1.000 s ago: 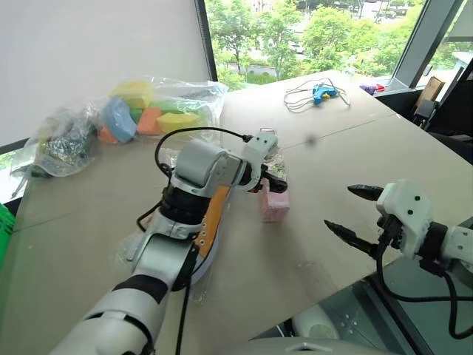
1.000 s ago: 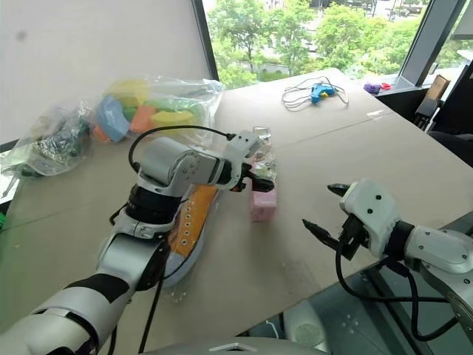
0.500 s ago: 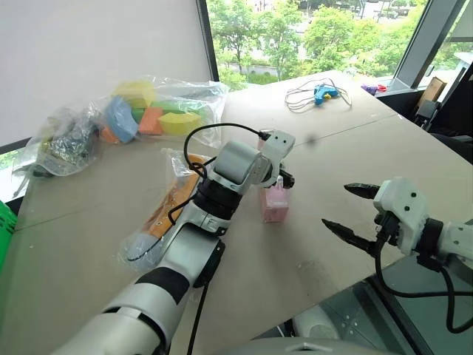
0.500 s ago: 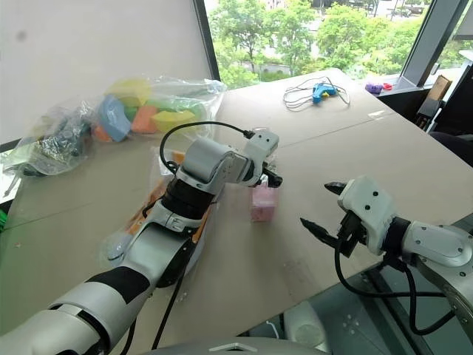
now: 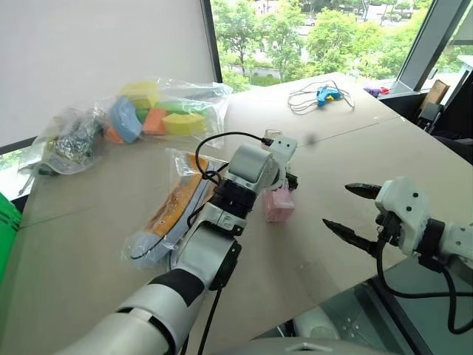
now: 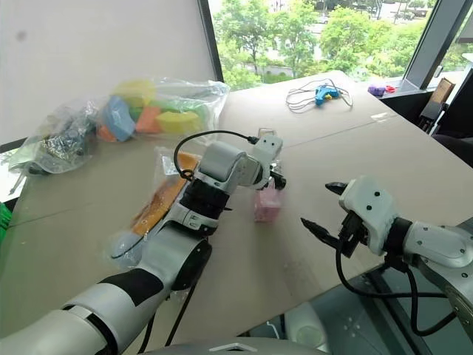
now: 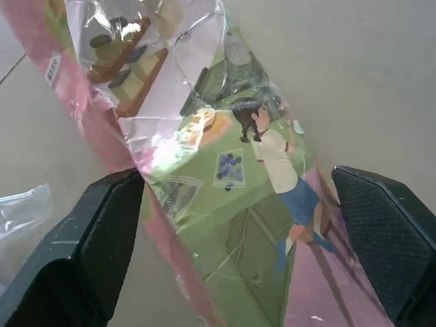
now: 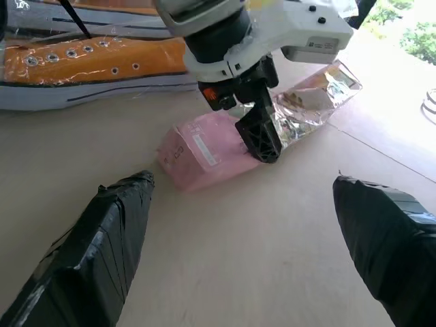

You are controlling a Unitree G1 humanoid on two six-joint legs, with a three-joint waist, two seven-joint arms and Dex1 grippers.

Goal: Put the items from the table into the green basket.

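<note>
The long pink wrapped box slants across the open fingers of my left gripper, so next I back off and pinch the box's wrapper nearer the middle (image 7: 194,136).
The long pink wrapped box (image 5: 278,205) lies mid-table (image 5: 332,148). My left gripper (image 7: 238,225) points down over its near end, open, one finger (image 8: 262,136) on each side of the box. Left of that arm lie the orange-and-white sneakers (image 5: 174,207) in their clear bag. A clear bag of coloured blocks (image 5: 159,111) and one of dark bits (image 5: 66,144) rest at the back left. A sliver of the green basket (image 5: 6,229) shows at the far left edge. To the right of the box my right gripper (image 5: 336,206) hovers open and empty, near the table's front edge.
A blue glue gun with a coiled white cable (image 5: 323,94) lies at the table's far right. The table edge runs diagonally just under my right gripper, with a drop to the floor beyond. A window frame stands behind the table.
My left arm has swung right and down, bringing the open gripper over the pink box and uncovering the sneakers. The right gripper has stayed put.
</note>
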